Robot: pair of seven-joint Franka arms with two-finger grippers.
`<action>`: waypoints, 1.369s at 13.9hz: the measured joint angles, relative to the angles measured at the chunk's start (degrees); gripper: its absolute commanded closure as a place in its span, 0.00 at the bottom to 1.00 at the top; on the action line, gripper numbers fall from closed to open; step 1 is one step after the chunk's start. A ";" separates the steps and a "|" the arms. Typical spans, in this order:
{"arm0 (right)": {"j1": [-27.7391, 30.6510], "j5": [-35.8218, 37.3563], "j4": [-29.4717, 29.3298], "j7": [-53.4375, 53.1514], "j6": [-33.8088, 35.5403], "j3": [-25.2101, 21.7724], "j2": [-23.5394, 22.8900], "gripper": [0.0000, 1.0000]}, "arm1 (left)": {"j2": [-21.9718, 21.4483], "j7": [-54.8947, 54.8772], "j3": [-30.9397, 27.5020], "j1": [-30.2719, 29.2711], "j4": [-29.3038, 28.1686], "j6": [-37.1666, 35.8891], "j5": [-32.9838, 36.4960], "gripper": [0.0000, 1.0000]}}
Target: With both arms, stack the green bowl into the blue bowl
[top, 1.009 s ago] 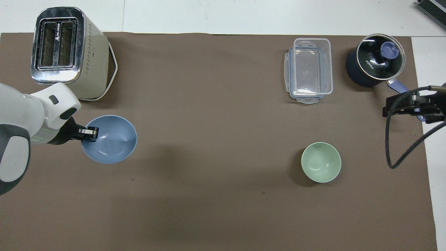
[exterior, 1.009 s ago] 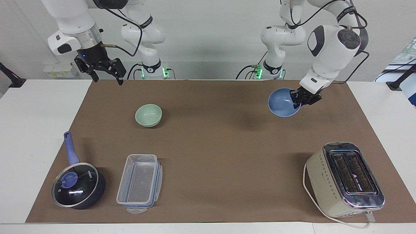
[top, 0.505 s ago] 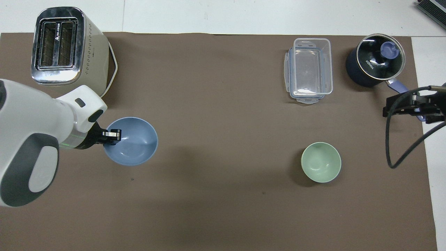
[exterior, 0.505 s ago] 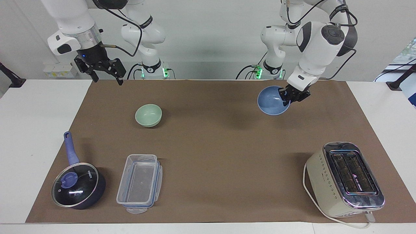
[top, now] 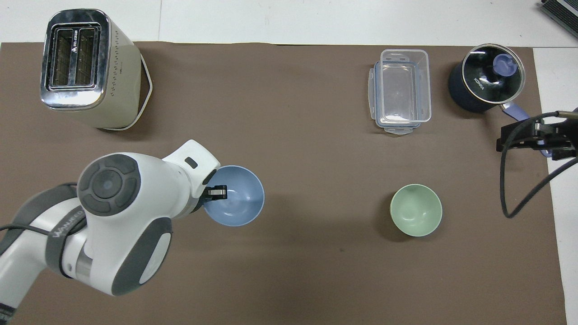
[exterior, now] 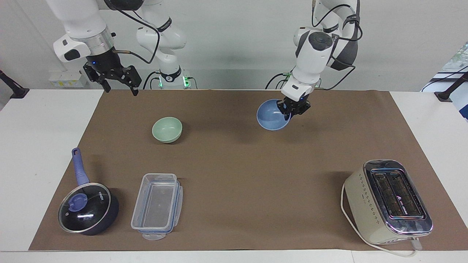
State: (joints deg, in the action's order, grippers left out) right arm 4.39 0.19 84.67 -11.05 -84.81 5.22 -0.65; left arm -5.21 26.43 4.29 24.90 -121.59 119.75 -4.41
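Note:
Next, my left gripper sets the blue bowl, now tilted over the brown mat, down on the mat (top: pixel 274 236), in the spot between the white arm and the green bowl.
My left gripper (exterior: pixel 291 110) is shut on the rim of the blue bowl (exterior: pixel 271 116) and holds it tilted in the air over the middle of the brown mat; the gripper (top: pixel 217 192) and the blue bowl (top: pixel 239 203) also show in the overhead view. The green bowl (exterior: pixel 167 129) stands upright and empty on the mat toward the right arm's end, apart from both grippers; it also shows in the overhead view (top: pixel 416 210). My right gripper (exterior: pixel 120 84) waits open and empty, raised over the mat's edge at its own end (top: pixel 535 137).
A toaster (exterior: pixel 389 201) stands at the left arm's end, farther from the robots. A clear lidded container (exterior: pixel 157 205) and a dark pot with a glass lid and blue handle (exterior: pixel 87 209) stand farther from the robots than the green bowl. The brown mat (exterior: pixel 237 175) covers the table.
My left arm has carried the blue bowl from its own end toward the middle of the mat, closer to the green bowl. The right arm and green bowl have not moved.

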 measured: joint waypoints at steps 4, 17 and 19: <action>0.07 0.00 0.02 0.00 0.00 0.00 0.01 0.00 | 2.13 3.76 0.01 4.90 -6.22 10.48 0.00 1.00; 0.10 0.00 0.04 0.00 0.00 0.00 0.07 0.00 | 5.38 9.58 -0.06 14.02 -16.40 25.77 0.00 0.00; 0.10 0.00 0.04 0.00 0.00 0.00 0.08 0.00 | 5.53 9.57 -0.31 14.01 -16.55 25.79 0.00 0.00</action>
State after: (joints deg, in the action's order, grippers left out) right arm 4.49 0.19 84.71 -11.05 -84.81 5.21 -0.58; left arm 0.32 36.00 3.98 38.91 -138.14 145.54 -4.41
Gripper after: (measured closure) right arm 0.000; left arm 0.758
